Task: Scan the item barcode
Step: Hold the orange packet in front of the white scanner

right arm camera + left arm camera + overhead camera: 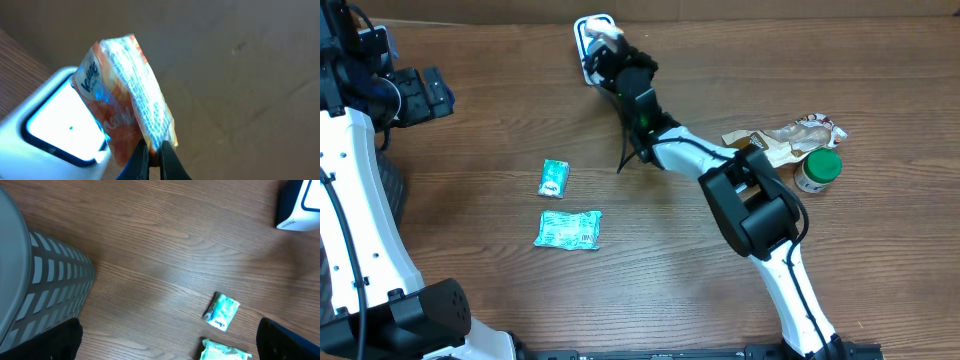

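My right gripper is going to set the orange tissue packet down against the near edge of the brown wrapper (751, 171).
An orange tissue packet (125, 85) with white print is pinched by its lower edge in my right gripper (154, 155), which is shut on it. The packet hangs just in front of the lit window of the white-and-blue barcode scanner (55, 125). From overhead, the scanner (588, 40) stands at the table's far middle, with the packet (610, 38) and the right gripper (617, 52) against it. My left gripper (425, 95) is at the far left, open and holding nothing; in its wrist view its fingers (55, 342) stand wide apart above bare wood.
Two teal packets (554, 178) (568, 230) lie left of centre, also under the left wrist (221, 311). A brown wrapper (790, 135) and a green-lidded jar (819, 170) sit at the right. A grey slatted basket (45, 280) stands at the left edge.
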You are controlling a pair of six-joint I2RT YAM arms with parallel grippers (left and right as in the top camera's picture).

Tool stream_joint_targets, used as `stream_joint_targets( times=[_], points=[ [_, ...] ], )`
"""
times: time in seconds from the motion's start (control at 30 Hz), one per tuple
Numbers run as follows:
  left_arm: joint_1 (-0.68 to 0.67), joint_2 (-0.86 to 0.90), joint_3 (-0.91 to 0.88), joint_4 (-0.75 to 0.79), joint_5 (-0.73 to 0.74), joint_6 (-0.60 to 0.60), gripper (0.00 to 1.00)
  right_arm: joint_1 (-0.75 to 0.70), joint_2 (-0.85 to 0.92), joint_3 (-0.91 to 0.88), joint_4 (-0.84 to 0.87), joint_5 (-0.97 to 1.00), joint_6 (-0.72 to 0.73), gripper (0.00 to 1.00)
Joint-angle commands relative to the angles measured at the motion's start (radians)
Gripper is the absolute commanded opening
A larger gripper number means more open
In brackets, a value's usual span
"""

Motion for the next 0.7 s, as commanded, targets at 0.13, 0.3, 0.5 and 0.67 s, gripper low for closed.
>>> stream_joint_targets(
  times=[0.13, 0.3, 0.5, 0.67],
  points=[
    [0.0, -0.003, 0.008, 0.002, -0.003, 0.022, 1.0, -0.006, -0.008, 0.009, 0.019, -0.008, 0.061, 0.04],
    [0.0, -0.003, 0.008, 0.003, -0.003, 0.022, 1.0, 0.024, -0.009, 0.009, 0.048, -0.001, 0.052, 0.04],
    [0.0, -0.003, 0.008, 0.004, -0.003, 0.022, 0.99, 0.078, -0.018, 0.009, 0.051, 0.03, 0.0, 0.04],
    [0.0, -0.003, 0.008, 0.003, -0.003, 0.022, 1.0, 0.115, -0.044, 0.009, 0.045, 0.089, 0.005, 0.04]
  ],
)
